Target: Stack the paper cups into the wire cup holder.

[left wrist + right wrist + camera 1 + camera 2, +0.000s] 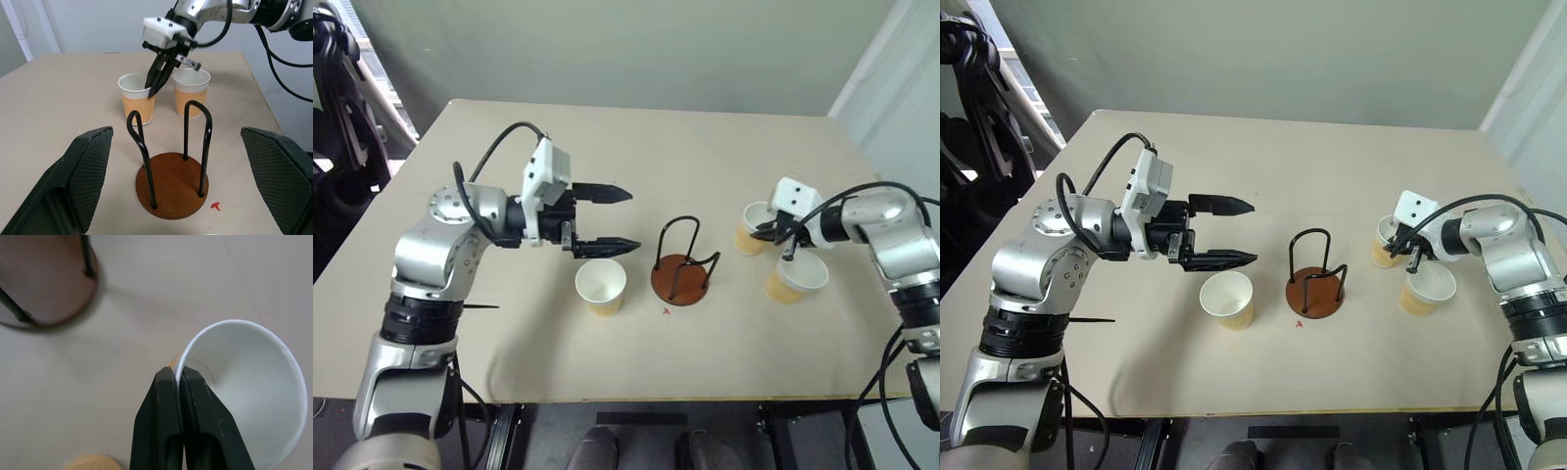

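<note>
My right gripper needs to let go of the farther paper cup on the brown disc point(679, 272) point(39, 267) between the black wire loops.
Three tan paper cups stand upright on the table. One cup point(601, 286) stands left of the wire cup holder point(683, 269), a brown disc with black wire loops and nothing in it. My left gripper point(628, 218) hovers open just above and behind that cup, pointing toward the holder. Two cups stand right of the holder. My right gripper point(771, 233) is shut on the rim of the farther cup point(751, 233), one finger inside and one outside, as the right wrist view shows at the rim point(182, 363). The nearer cup point(795, 277) stands free beside it.
The beige table point(636, 147) has open room behind the holder and along its front edge. A small red mark point(666, 311) lies in front of the holder. A black frame point(342, 117) stands off the table's left side.
</note>
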Robot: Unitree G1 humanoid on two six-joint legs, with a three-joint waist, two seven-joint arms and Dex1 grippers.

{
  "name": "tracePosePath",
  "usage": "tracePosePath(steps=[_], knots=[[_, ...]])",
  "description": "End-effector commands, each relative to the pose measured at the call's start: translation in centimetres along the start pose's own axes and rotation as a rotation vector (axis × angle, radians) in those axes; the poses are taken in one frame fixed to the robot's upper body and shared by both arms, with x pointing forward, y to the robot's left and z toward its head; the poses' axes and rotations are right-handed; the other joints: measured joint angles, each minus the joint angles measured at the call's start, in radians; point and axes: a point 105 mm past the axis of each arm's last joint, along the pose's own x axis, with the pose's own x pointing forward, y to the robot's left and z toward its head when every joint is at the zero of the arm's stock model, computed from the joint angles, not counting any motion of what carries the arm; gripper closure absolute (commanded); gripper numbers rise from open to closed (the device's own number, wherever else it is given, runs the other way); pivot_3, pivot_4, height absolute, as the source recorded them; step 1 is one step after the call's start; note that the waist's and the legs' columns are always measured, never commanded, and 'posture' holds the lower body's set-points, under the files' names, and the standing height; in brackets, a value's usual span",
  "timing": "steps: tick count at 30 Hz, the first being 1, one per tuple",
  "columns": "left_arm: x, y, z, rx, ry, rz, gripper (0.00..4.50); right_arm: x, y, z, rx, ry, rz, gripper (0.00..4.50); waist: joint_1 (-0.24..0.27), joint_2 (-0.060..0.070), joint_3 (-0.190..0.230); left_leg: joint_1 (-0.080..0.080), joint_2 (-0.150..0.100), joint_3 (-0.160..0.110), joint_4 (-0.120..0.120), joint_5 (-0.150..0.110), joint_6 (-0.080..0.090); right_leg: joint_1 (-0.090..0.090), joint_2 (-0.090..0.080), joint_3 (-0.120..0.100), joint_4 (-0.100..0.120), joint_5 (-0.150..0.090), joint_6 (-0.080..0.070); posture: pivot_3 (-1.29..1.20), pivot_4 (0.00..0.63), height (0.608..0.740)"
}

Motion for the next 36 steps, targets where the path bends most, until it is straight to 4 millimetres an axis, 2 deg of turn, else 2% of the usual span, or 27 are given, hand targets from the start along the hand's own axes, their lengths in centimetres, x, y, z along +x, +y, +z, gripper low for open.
tracePosePath(steps=[1, 7, 13, 16, 21, 26, 36], knots=[[-0.5, 0.2, 1.1, 0.045, -0.008, 0.003, 0.00, -2.7, -0.1, 2.7, -0.044, -0.078, -0.035, 4.47, 0.000, 0.000, 0.000, 0.000, 0.000, 0.000, 0.000, 0.000, 0.000, 0.000, 0.000, 0.000, 0.000, 0.000, 0.000, 0.00, 0.150, 0.740], [-0.4, 0.3, 0.8, 0.043, 0.000, -0.001, 0.00, -5.0, 2.1, 5.8, -0.113, -0.135, -0.003, 4.47, -0.001, 0.000, 0.000, 0.000, 0.000, 0.000, 0.000, 0.000, 0.000, 0.000, 0.000, 0.000, 0.000, 0.000, 0.000, 0.00, 0.150, 0.740], [-0.2, 0.5, 0.6, 0.041, 0.004, -0.015, 0.00, -7.6, 3.7, 9.8, -0.218, -0.203, -0.002, 4.47, -0.004, 0.000, 0.000, 0.000, 0.000, 0.000, 0.000, 0.000, 0.000, 0.000, 0.000, 0.000, -0.001, 0.000, 0.000, 0.00, 0.150, 0.740], [0.0, 0.6, 0.6, 0.040, 0.003, -0.023, 0.00, -8.2, 4.6, 12.0, -0.266, -0.238, 0.012, 4.47, -0.006, 0.000, 0.000, 0.001, 0.000, 0.000, 0.000, 0.000, 0.000, -0.001, 0.000, 0.000, -0.002, 0.000, 0.000, 0.00, 0.150, 0.740], [0.3, 0.7, 0.6, 0.041, 0.000, -0.035, 0.00, -8.1, 6.1, 14.3, -0.306, -0.285, 0.064, 4.47, -0.007, 0.000, 0.000, 0.001, 0.000, -0.001, 0.000, 0.000, 0.000, -0.001, 0.000, 0.000, -0.003, -0.001, -0.001, 0.00, 0.150, 0.740], [0.5, 0.8, 0.5, 0.041, -0.002, -0.042, 0.00, -7.1, 6.7, 14.1, -0.322, -0.273, 0.114, 4.47, -0.006, 0.000, 0.000, 0.000, 0.000, -0.001, 0.001, 0.000, 0.000, -0.001, 0.000, 0.000, -0.003, -0.001, -0.001, 0.00, 0.150, 0.740], [0.1, 1.0, 0.6, 0.043, -0.001, -0.028, 0.00, -5.9, 5.9, 12.0, -0.324, -0.229, 0.131, 4.47, -0.006, 0.000, 0.000, 0.000, 0.000, -0.001, 0.001, 0.000, 0.000, -0.002, 0.000, 0.000, -0.003, -0.001, -0.001, 0.00, 0.150, 0.740]])
